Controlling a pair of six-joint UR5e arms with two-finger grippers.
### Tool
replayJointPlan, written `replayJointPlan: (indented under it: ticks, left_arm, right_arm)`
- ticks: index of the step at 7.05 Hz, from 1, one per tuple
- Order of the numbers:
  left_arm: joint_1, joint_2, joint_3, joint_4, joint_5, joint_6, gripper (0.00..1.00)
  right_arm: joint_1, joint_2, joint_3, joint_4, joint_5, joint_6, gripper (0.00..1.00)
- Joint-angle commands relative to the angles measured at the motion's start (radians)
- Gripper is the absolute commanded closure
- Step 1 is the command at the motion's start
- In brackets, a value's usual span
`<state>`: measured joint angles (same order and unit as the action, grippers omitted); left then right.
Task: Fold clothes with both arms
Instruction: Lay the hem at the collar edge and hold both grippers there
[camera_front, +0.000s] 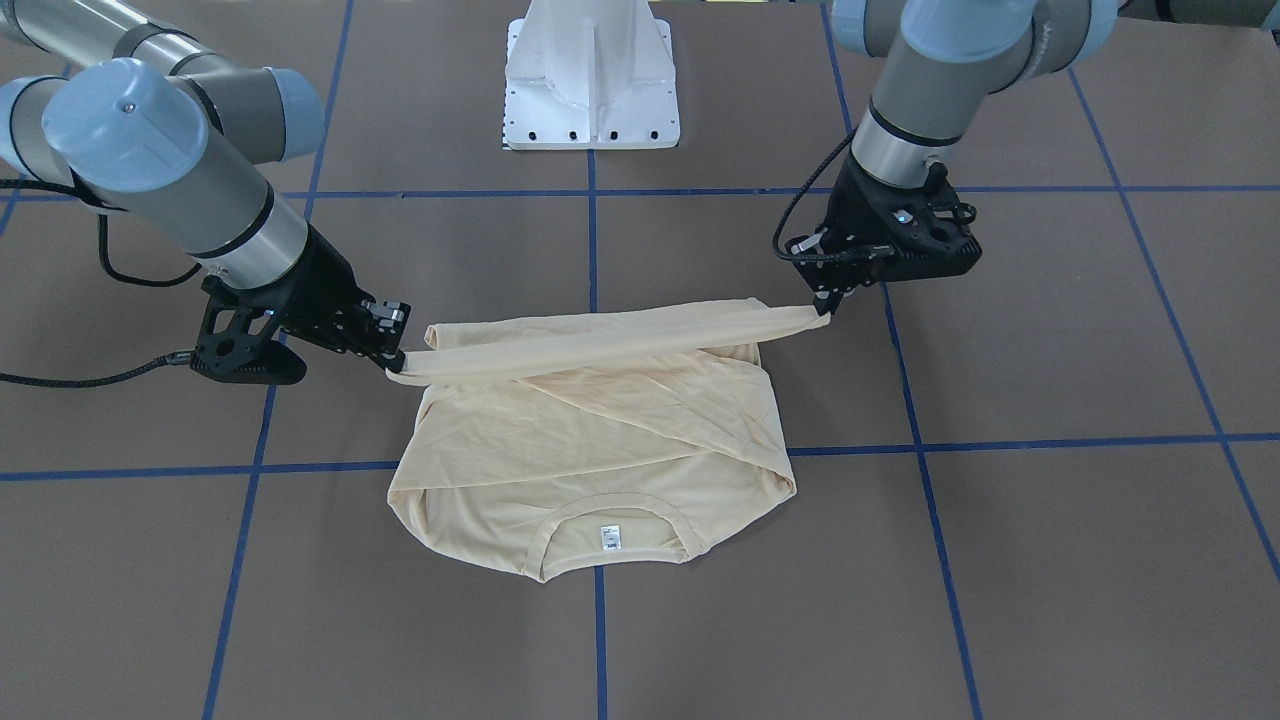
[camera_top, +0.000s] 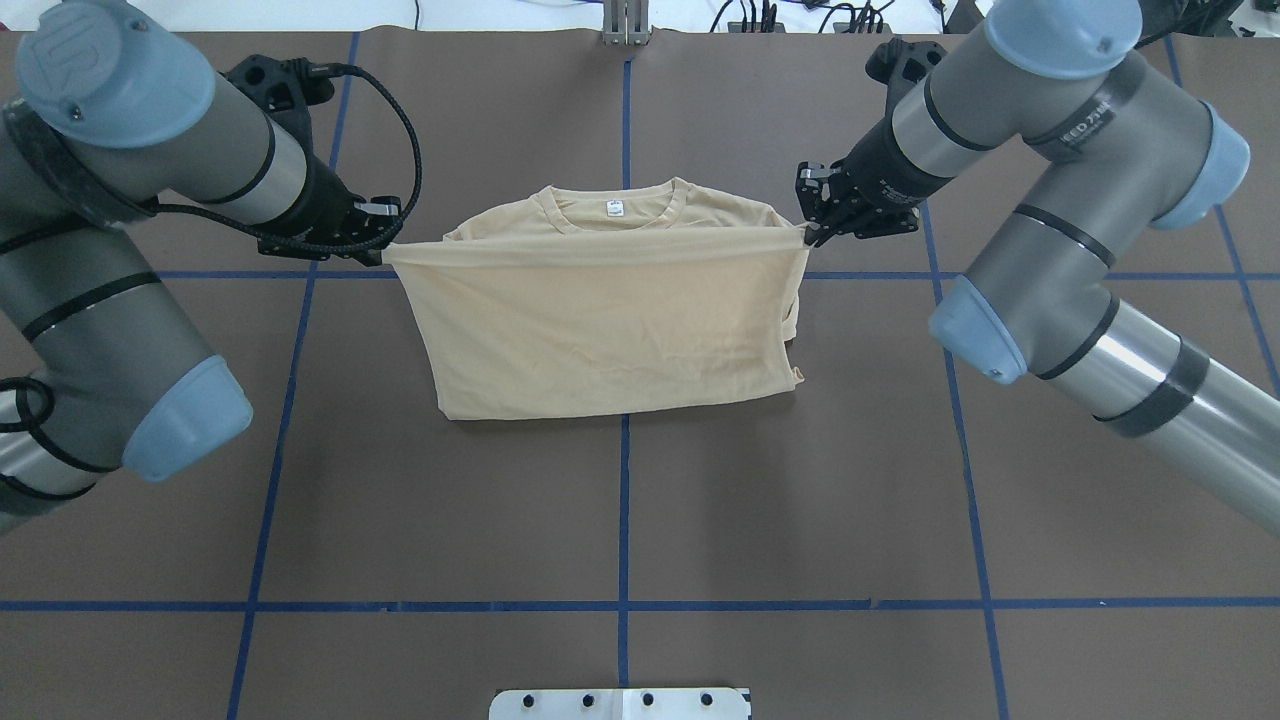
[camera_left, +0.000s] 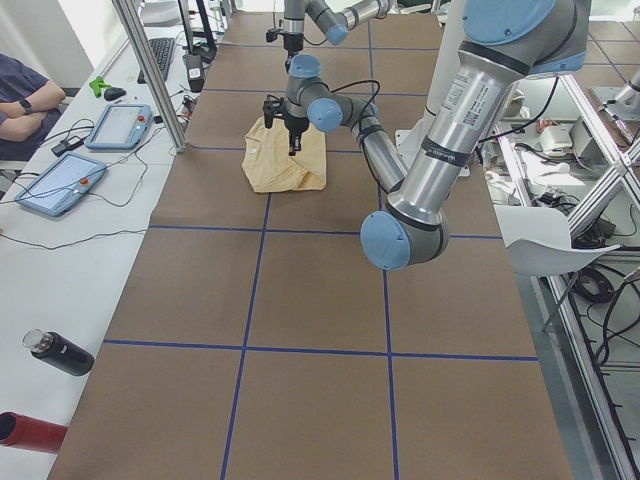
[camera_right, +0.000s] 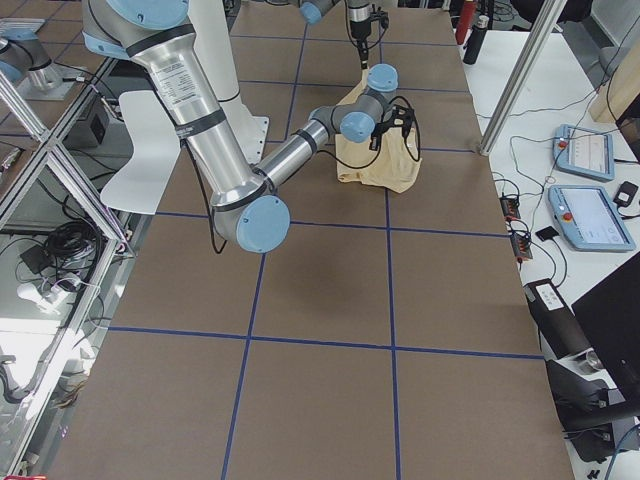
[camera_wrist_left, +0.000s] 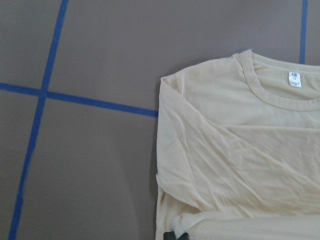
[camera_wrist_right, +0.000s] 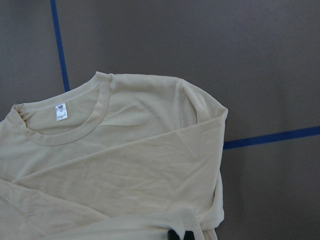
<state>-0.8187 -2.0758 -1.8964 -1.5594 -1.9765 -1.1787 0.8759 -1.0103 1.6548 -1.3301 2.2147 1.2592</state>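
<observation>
Next, my left gripper lets go of the corner of the shirt's near edge on the shirt's shoulder corner (camera_front: 785, 478) (camera_wrist_left: 167, 88), just past the blue tape line.
The cream-yellow shirt (camera_top: 600, 330) lies front side up on the brown table, its collar and white neck label (camera_top: 614, 208) on the side away from the robot. Its sleeves are folded in across the body (camera_front: 600, 440). My left gripper (camera_top: 385, 250) is shut on one corner of the near fabric edge. My right gripper (camera_top: 808, 235) is shut on the other corner. Between them the edge is lifted and stretched taut as a band (camera_front: 620, 345) above the shirt, close to the collar. Each wrist view shows the collar and a dark fingertip (camera_wrist_left: 175, 236) (camera_wrist_right: 177, 235) pinching fabric at the bottom.
The white pedestal base (camera_front: 592, 75) stands on the robot's side of the table. Blue tape lines (camera_top: 624, 500) grid the brown surface. A side bench holds tablets (camera_left: 60, 180), a black bottle (camera_left: 60, 352), and a person's folded arms (camera_left: 25, 95) rest at its far end.
</observation>
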Motion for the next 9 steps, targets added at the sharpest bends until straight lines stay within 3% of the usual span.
replayJointPlan:
  ticks: [1, 3, 6, 7, 9]
  left_arm:
    - [-0.034, -0.044, 0.165, -0.127, -0.001, 0.024, 1.00]
    - [-0.028, -0.053, 0.297, -0.276, 0.001, 0.010, 1.00]
    - [-0.004, -0.058, 0.345, -0.330, 0.004, -0.028, 1.00]
    - [0.003, -0.087, 0.377, -0.338, 0.005, -0.038, 1.00]
    - [0.031, -0.106, 0.472, -0.469, 0.011, -0.109, 1.00]
  right_arm:
    - [0.012, 0.110, -0.165, 0.026, -0.007, -0.006, 1.00]
    - [0.017, 0.130, -0.269, 0.139, -0.035, -0.004, 1.00]
    - [0.021, 0.200, -0.429, 0.210, -0.090, -0.004, 1.00]
    - [0.020, 0.202, -0.463, 0.245, -0.090, -0.003, 1.00]
    - [0.012, 0.205, -0.480, 0.249, -0.090, -0.004, 1.00]
